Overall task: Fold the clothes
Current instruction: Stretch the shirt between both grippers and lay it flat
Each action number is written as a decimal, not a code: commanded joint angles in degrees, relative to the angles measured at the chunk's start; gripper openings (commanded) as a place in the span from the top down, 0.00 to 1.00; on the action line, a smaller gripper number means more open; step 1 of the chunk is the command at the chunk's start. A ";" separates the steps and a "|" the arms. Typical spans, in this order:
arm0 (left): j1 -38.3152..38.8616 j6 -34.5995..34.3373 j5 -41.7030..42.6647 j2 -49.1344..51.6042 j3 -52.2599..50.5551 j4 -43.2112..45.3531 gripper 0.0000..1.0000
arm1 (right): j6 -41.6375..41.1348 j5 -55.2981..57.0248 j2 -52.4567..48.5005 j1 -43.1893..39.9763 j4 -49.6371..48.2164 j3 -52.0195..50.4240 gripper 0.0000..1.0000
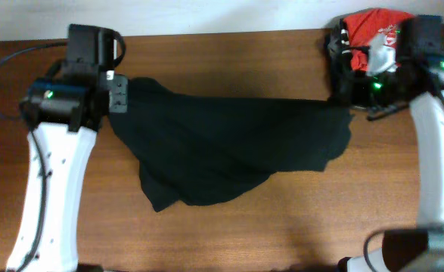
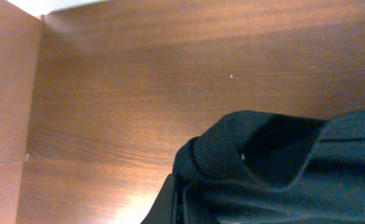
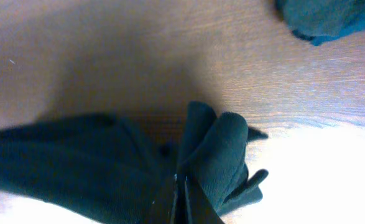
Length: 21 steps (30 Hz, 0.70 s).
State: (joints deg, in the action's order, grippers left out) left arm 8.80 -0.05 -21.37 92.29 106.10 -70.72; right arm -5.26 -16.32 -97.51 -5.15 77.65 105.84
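I should lower the black garment's end that is bunched in my right gripper, open it and take the garment's edge (image 1: 330, 115) close by, before I lift the garment taut.
The black garment (image 1: 229, 147) hangs stretched between my two grippers over the middle of the table, its lower part sagging toward the front. My left gripper (image 1: 120, 97) is shut on its left edge; the left wrist view shows a ribbed hem (image 2: 263, 168) pinched in the jaws (image 2: 183, 202). My right gripper (image 1: 343, 102) is shut on its right edge; the right wrist view shows bunched cloth (image 3: 213, 155) pinched between the fingers (image 3: 181, 196). No logo or wordmark shows.
A red t-shirt with white print (image 1: 373, 34) lies in a heap at the back right corner, beside my right arm. A dark navy garment (image 3: 325, 18) shows at the top right of the right wrist view. The table is brown wood (image 1: 244, 234).
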 commanded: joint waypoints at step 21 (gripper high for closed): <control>-0.72 -0.79 -0.87 17.31 -0.39 7.82 0.99 | 1.36 0.46 -33.94 6.78 -19.76 -0.28 0.96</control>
State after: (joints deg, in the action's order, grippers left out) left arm 8.54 -0.08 -21.41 109.25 105.84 -63.55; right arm -4.27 -15.90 -131.39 0.93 58.98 105.84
